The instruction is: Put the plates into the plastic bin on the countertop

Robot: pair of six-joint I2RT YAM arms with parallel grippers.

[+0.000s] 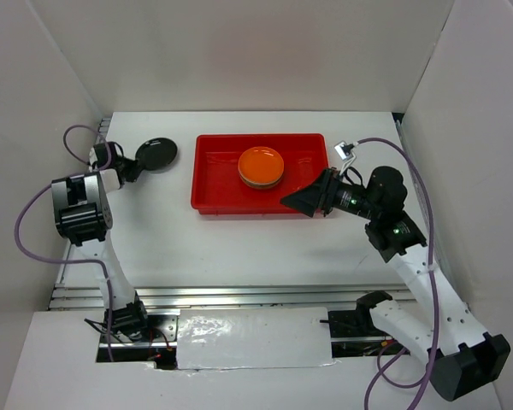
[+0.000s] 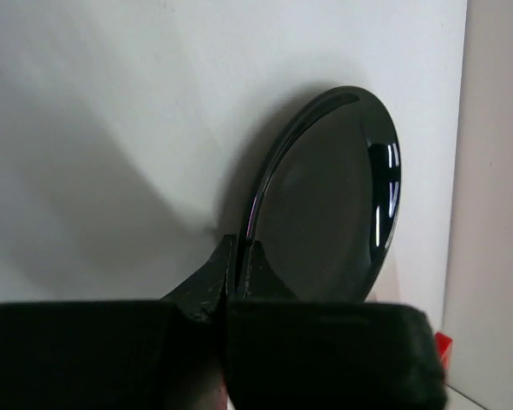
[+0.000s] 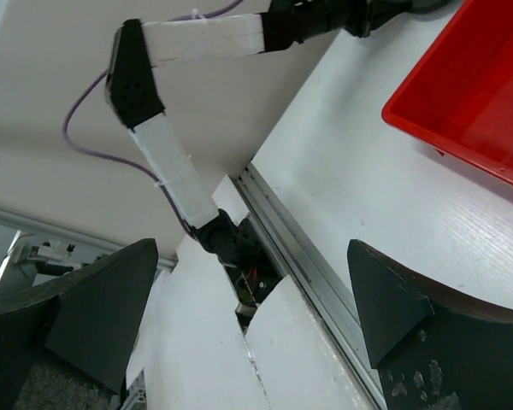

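The robot's left gripper needs to put the black plate down on top of the orange plate (image 1: 261, 163) in the red plastic bin.
The red plastic bin (image 1: 214, 175) stands at the back middle of the white countertop (image 1: 239, 248). A stack of plates with an orange plate (image 1: 261, 164) on top sits inside it. My left gripper (image 1: 133, 167) is shut on the rim of a black plate (image 1: 156, 154), held left of the bin. In the left wrist view the black plate (image 2: 333, 205) is seen at a slant, its rim pinched between my fingers (image 2: 212, 278). My right gripper (image 1: 301, 199) is open and empty by the bin's near right corner. The right wrist view shows a bin corner (image 3: 470, 94).
White walls close in the countertop on the left, back and right. A metal rail (image 1: 239, 297) runs along the front edge and shows in the right wrist view (image 3: 308, 256). The left arm (image 3: 167, 145) and its purple cable show there too.
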